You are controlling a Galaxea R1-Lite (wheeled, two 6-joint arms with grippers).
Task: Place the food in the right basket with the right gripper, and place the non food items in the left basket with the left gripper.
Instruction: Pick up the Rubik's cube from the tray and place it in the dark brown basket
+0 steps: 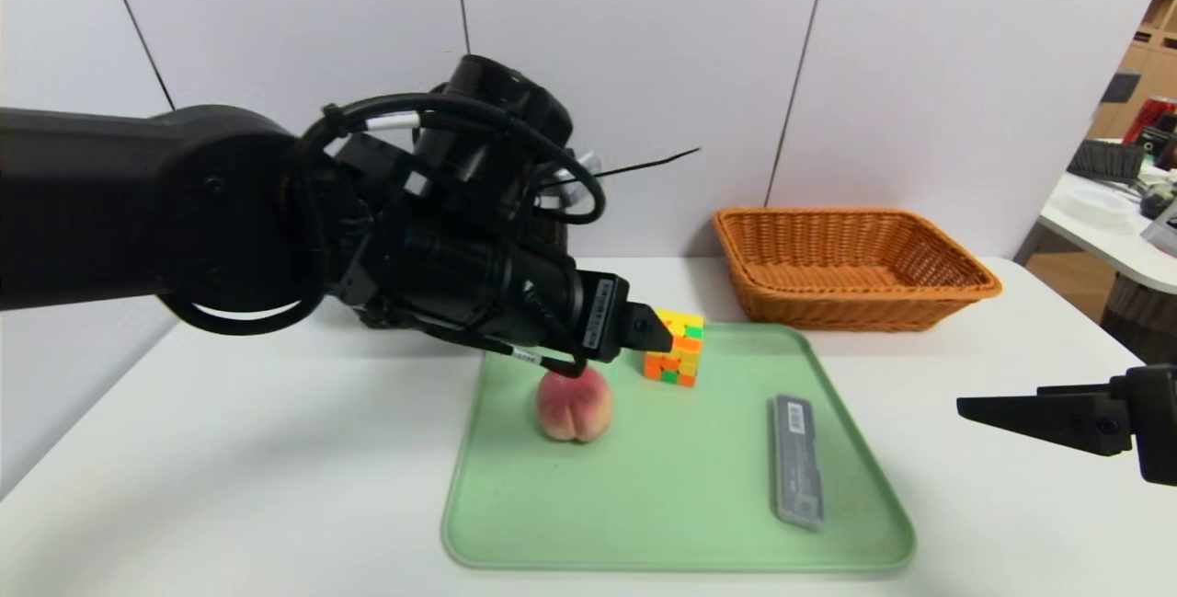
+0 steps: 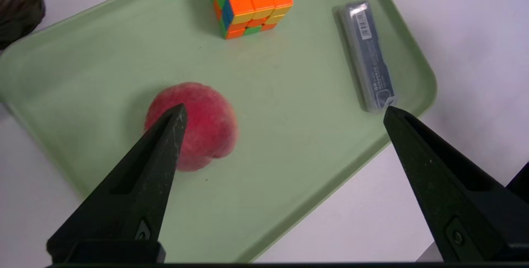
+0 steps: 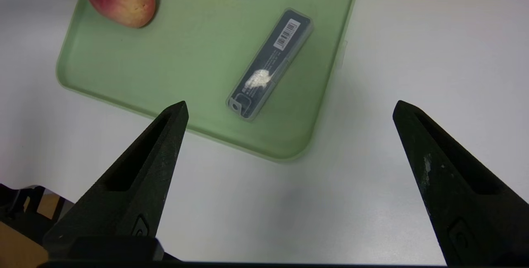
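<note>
The puzzle cube [image 1: 678,350] [image 2: 253,1] near the tray's back edge is a non food item, so my left gripper should close on opposite sides of it.
On the green tray [image 1: 680,533] lie a pink-red peach [image 1: 574,405] [image 2: 206,123], an orange, yellow and green puzzle cube [image 1: 679,350] [image 2: 252,1] and a slim grey case with a barcode sticker [image 1: 796,461] [image 3: 268,63]. My left gripper [image 1: 649,328] [image 2: 284,109] hangs open above the tray, between the peach and the cube, with nothing between its fingers. My right gripper [image 1: 965,406] [image 3: 290,103] stands open over the bare table to the right of the tray. The orange-tan right basket [image 1: 851,266] sits behind the tray. Only a corner of the dark left basket [image 2: 18,3] shows.
The white table [image 1: 230,487] runs up to a white panelled wall. The left arm hides the back left of the table in the head view. A second table with clutter [image 1: 1117,201] stands far right.
</note>
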